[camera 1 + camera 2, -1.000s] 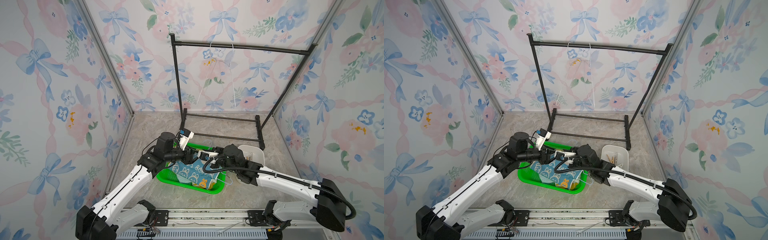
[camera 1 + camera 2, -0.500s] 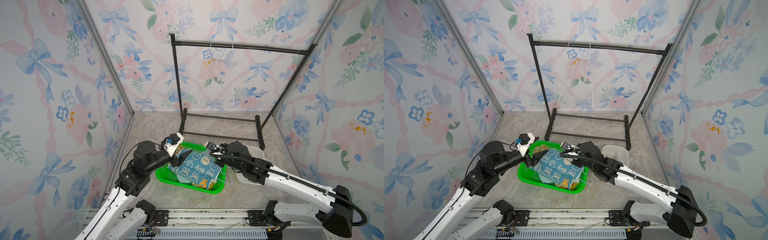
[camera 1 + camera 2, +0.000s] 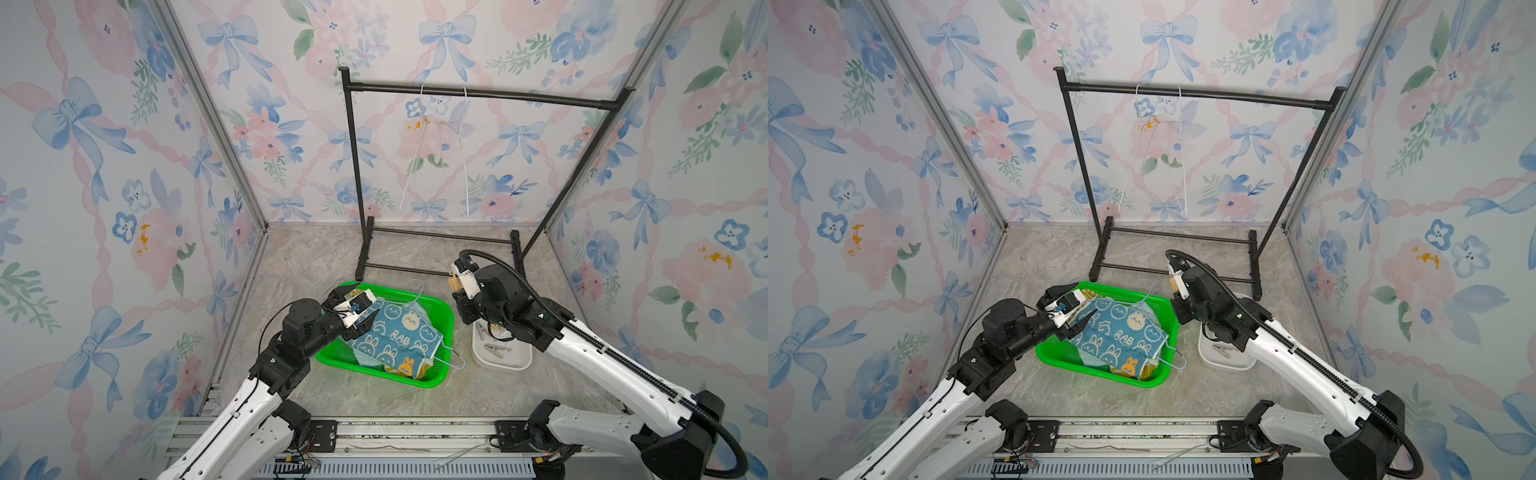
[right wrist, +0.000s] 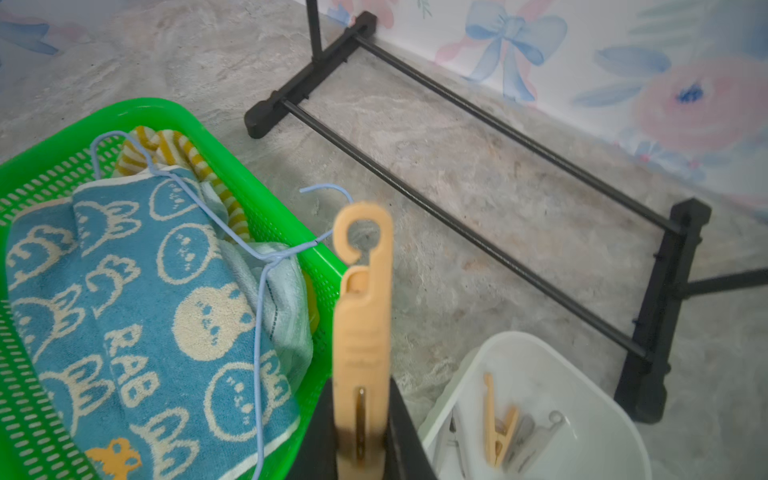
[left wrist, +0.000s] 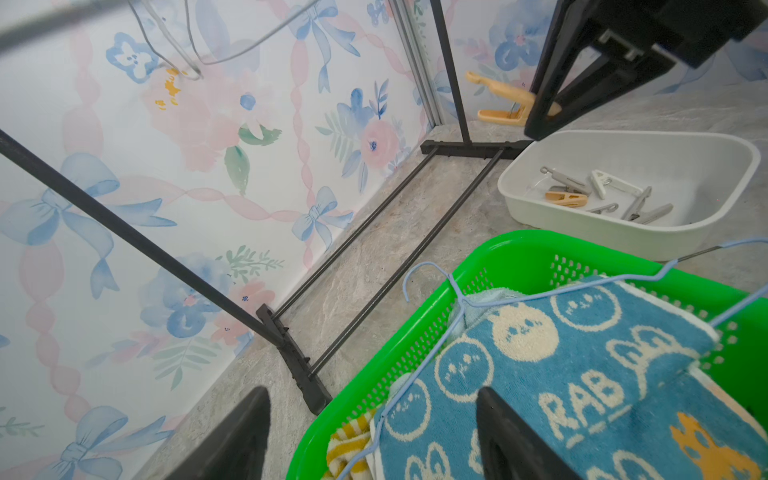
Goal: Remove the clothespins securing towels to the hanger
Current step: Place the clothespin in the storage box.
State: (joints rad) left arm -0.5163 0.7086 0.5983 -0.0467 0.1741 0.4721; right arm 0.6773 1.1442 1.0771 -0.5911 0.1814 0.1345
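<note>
I will use my right gripper to release the tan clothespin between the white bin's basket-side [image 3: 485, 315] [image 4: 470, 414] and the other tan clothespin.
My right gripper [image 4: 360, 432] is shut on a tan clothespin [image 4: 361, 316], which sticks out past the fingers. In both top views it hangs just off the far-left corner of the white bin [image 3: 503, 363], right of the basket. Several more clothespins [image 5: 569, 199], tan, grey and white, lie inside the bin. The towels are piled in the green basket [image 3: 440, 320]: blue bunny towel [image 3: 399, 332] on top, yellow-striped one [image 4: 183, 145] and pale teal one [image 4: 282, 274] beneath. A pale blue wire hanger [image 4: 257, 332] lies across them. My left gripper [image 5: 372, 399] is open over the basket's left rim, holding nothing.
A black garment rack [image 3: 478, 93] stands at the back with two thin white wire hangers [image 3: 461, 166] on its rail. Its base bars [image 3: 440, 237] lie just behind the basket and the bin. Flowered walls close in the left, right and back.
Both grippers were over the towel in the basket. The left one has opened and drawn back to the left rim. The right one has carried the tan clothespin right, toward the bin.
</note>
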